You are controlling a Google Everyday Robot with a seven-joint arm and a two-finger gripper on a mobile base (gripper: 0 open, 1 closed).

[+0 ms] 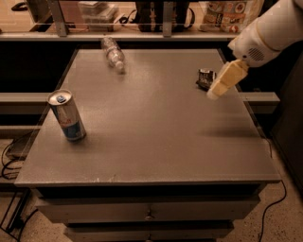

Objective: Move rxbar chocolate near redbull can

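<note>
Next, my right gripper goes to the middle of the rxbar chocolate (205, 79) near the edge of the table and closes there.
The rxbar chocolate (205, 78), a small black packet with white markings, lies near the table's right edge. The redbull can (67, 116), silver and blue with a blue tab, stands upright at the left front of the table. My gripper (214, 93), cream-coloured on a white arm, hangs above the table just right of the rxbar, pointing down and left. It partly overlaps the packet's right side in view. It holds nothing that I can see.
A clear plastic bottle (113, 53) lies on its side at the back of the grey table (156, 142). A shelf with bags and boxes (227, 12) runs behind the table. Drawers sit below the table's front edge, and cables lie on the floor.
</note>
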